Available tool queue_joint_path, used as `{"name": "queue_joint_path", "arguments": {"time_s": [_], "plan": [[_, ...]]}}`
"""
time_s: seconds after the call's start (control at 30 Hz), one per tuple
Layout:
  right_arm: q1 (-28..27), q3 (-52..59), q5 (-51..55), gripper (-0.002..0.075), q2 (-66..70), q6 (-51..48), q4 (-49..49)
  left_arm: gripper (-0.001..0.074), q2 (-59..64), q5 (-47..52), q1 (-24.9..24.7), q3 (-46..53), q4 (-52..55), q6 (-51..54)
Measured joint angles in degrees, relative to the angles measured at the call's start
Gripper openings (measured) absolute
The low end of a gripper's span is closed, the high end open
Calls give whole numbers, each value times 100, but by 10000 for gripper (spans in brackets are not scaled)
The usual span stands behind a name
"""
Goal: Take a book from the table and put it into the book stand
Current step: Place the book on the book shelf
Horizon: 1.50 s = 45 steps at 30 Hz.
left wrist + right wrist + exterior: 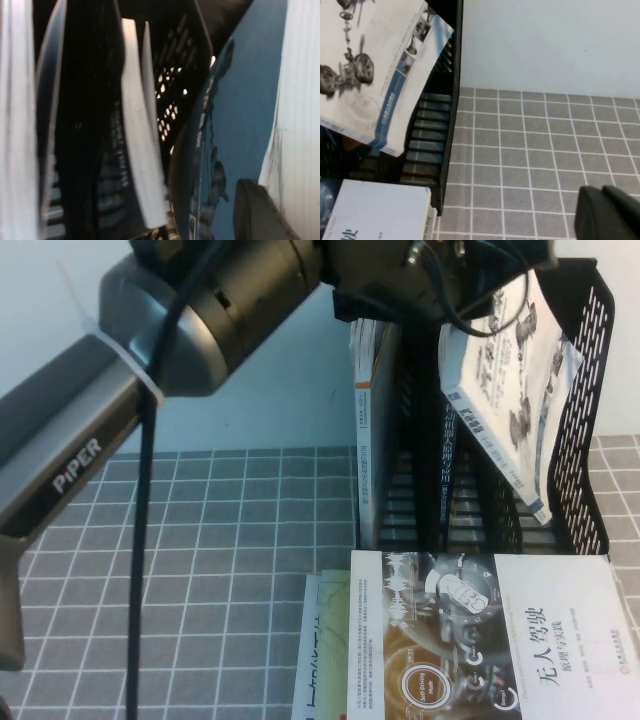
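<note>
I will release the white-and-blue book from my left gripper between the stand's divider and its mesh side (530,546).
My left gripper (478,270) reaches in from the left at the top of the high view and is shut on the top edge of a white-and-blue book (512,390). The book hangs tilted inside the right compartment of the black mesh book stand (590,450). In the left wrist view one dark finger (260,210) lies against the book's blue cover (240,115) and white pages. My right gripper (607,215) is shut and empty, over the grey tiled table to the right of the stand (451,100). It does not show in the high view.
A thin book (372,430) stands upright in the stand's left compartment. A large white-and-brown book (480,640) lies flat in front of the stand on top of a green one (325,650). Grey tiled table (200,540) lies to the left.
</note>
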Motion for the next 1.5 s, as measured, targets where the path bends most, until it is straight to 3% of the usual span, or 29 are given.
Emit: {"name": "queue_joint_path", "arguments": {"time_s": [0.17, 0.4, 0.63, 0.9, 1.5], "plan": [[0, 0, -54, -3, 0, 0, 333, 118, 50, -231, -307, 0, 734, -841], [0, 0, -53, -3, 0, -233, 628, 118, 339, -400, -375, 0, 1450, -1659], [0, 0, -53, -3, 0, -305, 628, 118, 470, -296, -546, 0, 1594, -1723], [0, 0, -53, -3, 0, -435, 628, 118, 493, -150, -971, 0, 2505, -1930], [0, 0, 6, -3, 0, -815, 872, 137, 798, -485, -890, 0, 2767, -2153]]}}
